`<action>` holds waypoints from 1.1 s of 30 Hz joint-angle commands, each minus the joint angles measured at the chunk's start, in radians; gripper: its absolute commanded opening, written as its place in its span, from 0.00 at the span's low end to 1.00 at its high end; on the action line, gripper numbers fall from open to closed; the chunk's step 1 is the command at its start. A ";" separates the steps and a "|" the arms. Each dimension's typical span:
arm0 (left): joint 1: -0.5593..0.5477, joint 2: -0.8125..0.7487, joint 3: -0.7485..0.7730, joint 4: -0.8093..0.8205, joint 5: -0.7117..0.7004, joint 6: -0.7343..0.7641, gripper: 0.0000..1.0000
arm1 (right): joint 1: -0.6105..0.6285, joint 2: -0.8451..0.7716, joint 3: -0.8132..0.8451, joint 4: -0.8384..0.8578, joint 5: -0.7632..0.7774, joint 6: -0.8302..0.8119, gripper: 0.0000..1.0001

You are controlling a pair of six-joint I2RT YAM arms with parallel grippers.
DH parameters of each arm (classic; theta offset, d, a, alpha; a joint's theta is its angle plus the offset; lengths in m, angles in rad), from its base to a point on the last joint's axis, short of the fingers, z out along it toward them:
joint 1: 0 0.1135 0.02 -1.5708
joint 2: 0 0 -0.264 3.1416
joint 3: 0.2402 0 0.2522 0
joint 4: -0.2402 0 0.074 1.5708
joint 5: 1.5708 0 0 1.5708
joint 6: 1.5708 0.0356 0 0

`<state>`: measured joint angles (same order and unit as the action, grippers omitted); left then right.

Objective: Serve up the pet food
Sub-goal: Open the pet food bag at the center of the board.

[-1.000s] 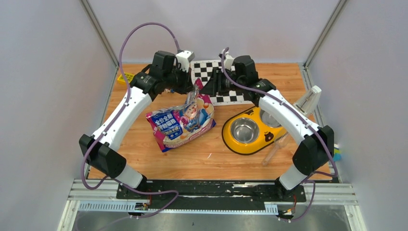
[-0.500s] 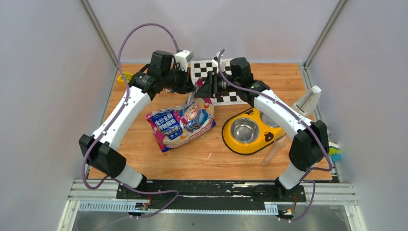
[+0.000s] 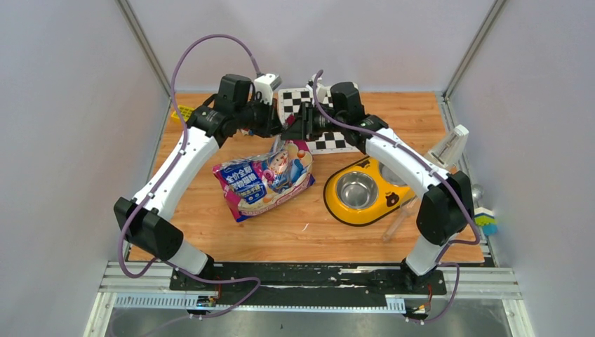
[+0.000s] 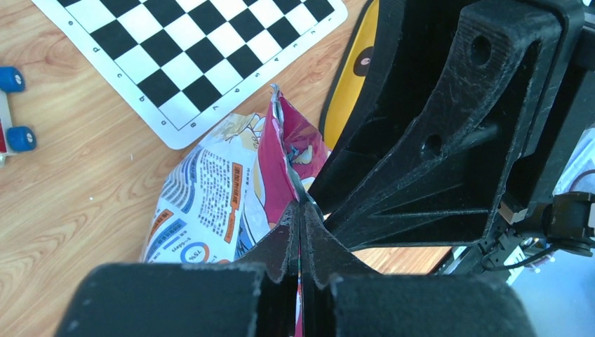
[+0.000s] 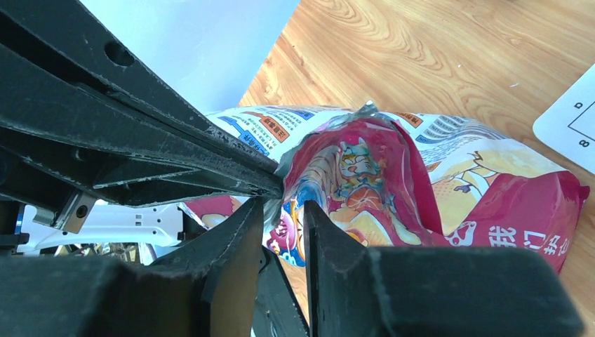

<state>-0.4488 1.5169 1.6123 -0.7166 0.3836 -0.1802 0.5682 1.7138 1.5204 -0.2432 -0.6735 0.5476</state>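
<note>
The left gripper pinches the bag's opening partly shut, so the robot's right gripper will take the bag's rim point(image 5: 274, 212) close beside that pinch before the left gripper opens.
The glossy pink-purple-blue cat food bag point(image 3: 266, 179) lies on the wooden table with its top edge pulled up toward the back. My left gripper point(image 4: 300, 210) is shut on that raised edge of the bag point(image 4: 210, 196). My right gripper point(image 5: 282, 207) faces it from the right, almost touching the left gripper point(image 5: 140, 140). Its jaws are open by a narrow gap, with the bag's point(image 5: 393, 175) crinkled top edge right at the fingertips. Seen from above, the left gripper point(image 3: 281, 130) and right gripper point(image 3: 295, 132) meet over the bag's top. The pet food itself is hidden inside the bag.
A yellow double bowl point(image 3: 337, 207) with steel cups stands right of the bag. A checkerboard sheet point(image 3: 309, 105) lies behind the grippers. A white scoop-like tool point(image 3: 449, 147) and a clear tube point(image 3: 400, 221) lie at the right edge. A blue-wheeled toy point(image 4: 10, 105) sits back left.
My right gripper has moved left to the bag's raised top edge, close against the left gripper, and its jaws have narrowed. The left gripper keeps its hold.
</note>
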 commanded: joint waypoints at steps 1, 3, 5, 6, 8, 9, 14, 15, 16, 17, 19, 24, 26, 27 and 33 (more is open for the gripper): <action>0.004 -0.034 -0.011 -0.006 0.012 -0.012 0.00 | 0.005 0.021 0.049 -0.001 0.041 -0.018 0.27; 0.004 -0.035 -0.012 -0.005 0.012 -0.014 0.00 | 0.006 0.027 0.054 -0.002 0.039 -0.017 0.25; 0.004 -0.035 -0.011 -0.005 0.013 -0.015 0.00 | 0.007 0.029 0.056 -0.002 0.034 -0.021 0.25; 0.004 -0.036 -0.012 -0.003 0.014 -0.015 0.00 | 0.007 0.028 0.052 -0.002 0.033 -0.025 0.25; 0.005 -0.037 -0.012 -0.005 0.012 -0.013 0.00 | 0.006 0.021 0.041 -0.002 0.033 -0.032 0.25; 0.005 -0.038 -0.012 -0.006 0.012 -0.013 0.00 | 0.006 0.015 0.034 0.001 0.028 -0.034 0.26; 0.005 -0.040 -0.014 -0.006 0.007 -0.013 0.00 | 0.005 -0.017 0.008 0.008 0.021 -0.045 0.35; 0.005 -0.041 -0.014 -0.006 0.007 -0.013 0.00 | 0.005 -0.022 0.005 0.008 0.018 -0.048 0.36; 0.005 -0.041 -0.014 -0.005 0.005 -0.013 0.00 | 0.005 -0.027 0.001 0.009 0.018 -0.051 0.36; 0.005 -0.042 -0.015 -0.006 0.005 -0.013 0.00 | 0.005 -0.030 -0.002 0.011 0.019 -0.052 0.36; 0.006 -0.043 -0.014 -0.006 0.006 -0.013 0.00 | 0.005 -0.034 -0.008 0.012 0.024 -0.055 0.36; 0.008 -0.043 -0.012 -0.006 0.000 -0.012 0.00 | 0.004 -0.037 -0.022 0.018 0.011 -0.053 0.34; 0.008 -0.043 -0.012 -0.006 0.000 -0.012 0.00 | 0.004 -0.040 -0.023 0.024 -0.003 -0.045 0.34; 0.009 -0.042 -0.013 -0.007 0.000 -0.012 0.00 | 0.003 -0.042 -0.023 0.027 -0.009 -0.044 0.34; 0.009 -0.041 -0.016 -0.002 0.005 -0.018 0.00 | 0.006 -0.019 0.014 0.001 0.044 -0.034 0.31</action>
<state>-0.4435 1.5127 1.6058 -0.7147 0.3836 -0.1818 0.5690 1.7111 1.5017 -0.2424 -0.6621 0.5152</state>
